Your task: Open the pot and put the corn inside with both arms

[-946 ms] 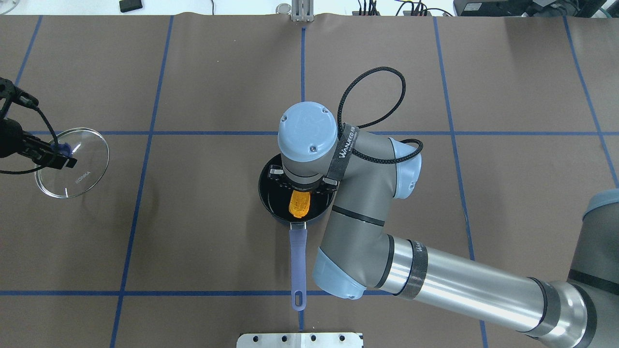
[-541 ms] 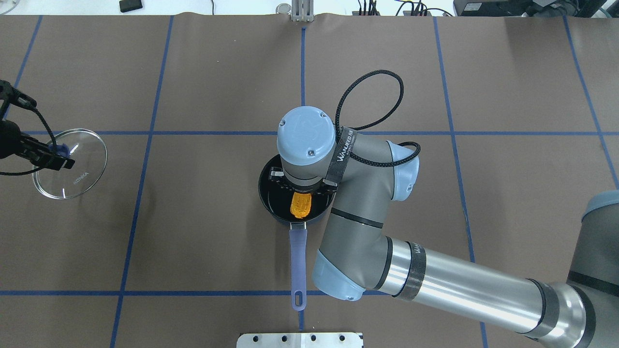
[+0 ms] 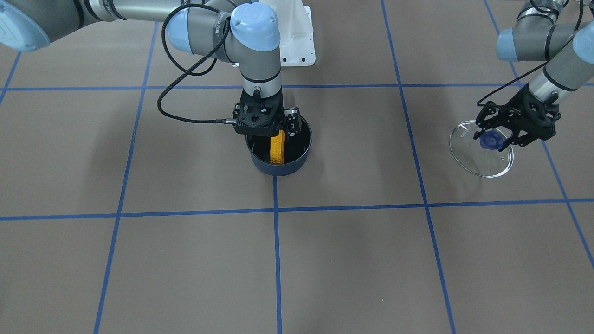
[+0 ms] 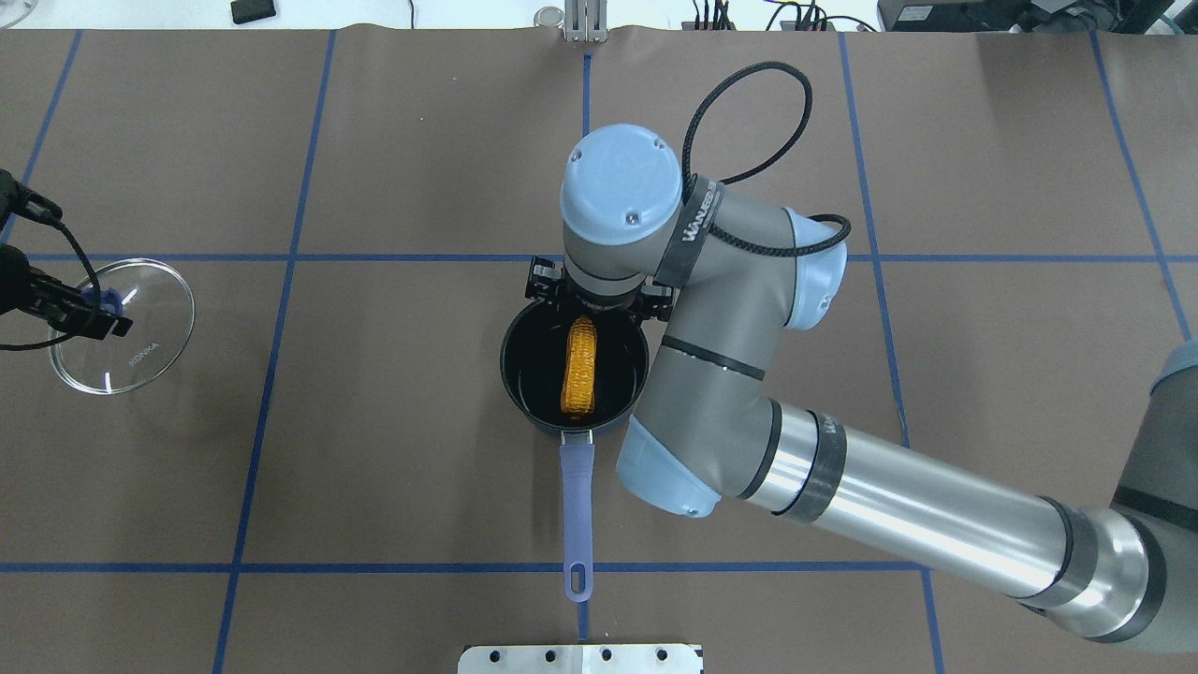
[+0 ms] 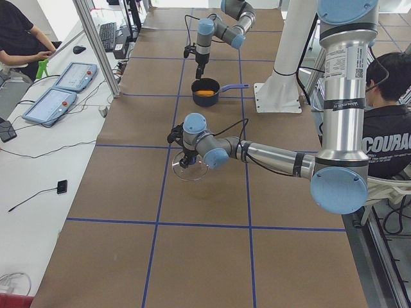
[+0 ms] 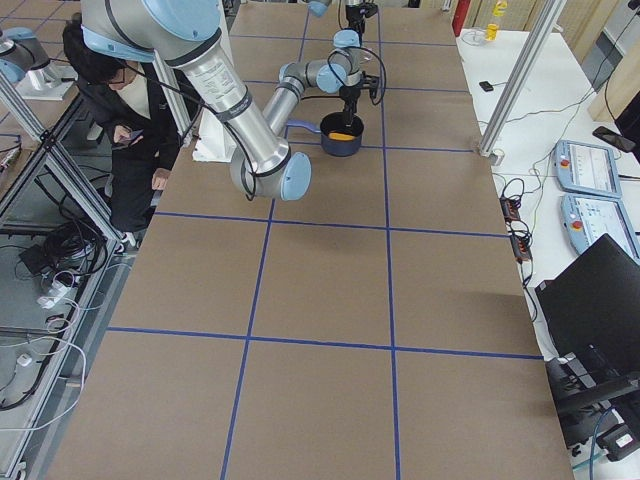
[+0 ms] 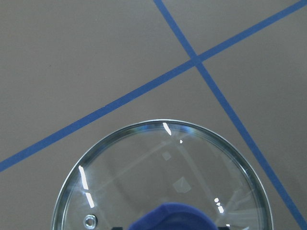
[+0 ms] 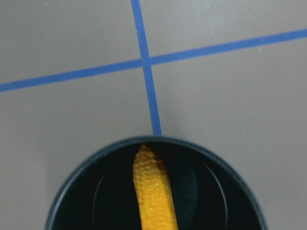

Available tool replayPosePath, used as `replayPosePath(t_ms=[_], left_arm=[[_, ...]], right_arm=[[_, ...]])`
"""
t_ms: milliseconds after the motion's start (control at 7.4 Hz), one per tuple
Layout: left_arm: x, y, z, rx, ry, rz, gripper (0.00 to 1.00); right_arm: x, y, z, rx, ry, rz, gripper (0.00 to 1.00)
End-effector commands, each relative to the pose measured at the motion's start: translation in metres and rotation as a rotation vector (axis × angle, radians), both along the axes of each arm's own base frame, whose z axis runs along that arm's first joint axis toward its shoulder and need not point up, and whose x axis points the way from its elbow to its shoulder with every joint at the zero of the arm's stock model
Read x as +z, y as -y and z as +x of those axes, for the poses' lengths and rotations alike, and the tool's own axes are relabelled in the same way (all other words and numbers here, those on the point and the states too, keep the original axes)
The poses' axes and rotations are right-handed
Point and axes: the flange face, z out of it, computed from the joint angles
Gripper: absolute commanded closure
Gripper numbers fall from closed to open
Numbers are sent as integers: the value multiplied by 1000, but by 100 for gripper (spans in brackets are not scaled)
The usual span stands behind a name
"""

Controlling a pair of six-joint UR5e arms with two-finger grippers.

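The robot's left gripper will release the glass lid on the brown table (image 3: pixel 479 167) between the slanting blue tape lines.
The dark navy pot (image 4: pixel 532 367) stands open at mid-table, its periwinkle handle (image 4: pixel 576 505) pointing toward the robot base. The orange-yellow corn (image 4: pixel 579 367) lies inside it and also shows in the front view (image 3: pixel 277 147) and the right wrist view (image 8: pixel 153 191). My right gripper (image 3: pixel 269 132) is open just above the pot's far rim, clear of the corn. My left gripper (image 3: pixel 494 139) is shut on the blue knob (image 7: pixel 172 218) of the glass lid (image 4: pixel 140 351), holding it tilted at the table's left end, well above the surface.
The white base mount (image 3: pixel 297 41) stands behind the pot. Blue tape lines (image 4: pixel 281 257) grid the brown table. The right arm's black cable (image 4: pixel 749 94) loops above its wrist. An operator (image 5: pixel 388 122) sits beside the table, and pendants (image 5: pixel 58 90) lie on the side bench.
My right gripper has drawn up and back from the pot, and the whole corn now shows lying inside. My left gripper has carried the lid slightly further left and toward the robot.
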Motion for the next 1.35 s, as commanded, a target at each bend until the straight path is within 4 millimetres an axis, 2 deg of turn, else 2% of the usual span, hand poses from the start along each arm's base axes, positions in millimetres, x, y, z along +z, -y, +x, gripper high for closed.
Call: replayPosePath(t_ms=[0,270,405,541,676,1216], left_arm=[[16,6,7,-6,25,-13,33],[42,21,15,-19,21,8,33],[45,25,18,-21,14,15,33],[40,27,21,-16,4,16,33],[36,29,23,-13,-3,21,33],[47,30,26,-3,12,19,32]], right_arm=[[-9,46,63,-14,61,-10,0],[12,63,102,-28,58,15,0],[25,67,121,-43,59,30,0],[30,70,129,-46,59,27,0],[33,71,128,-51,54,31,0],[40,73,131,-60,44,40,0]])
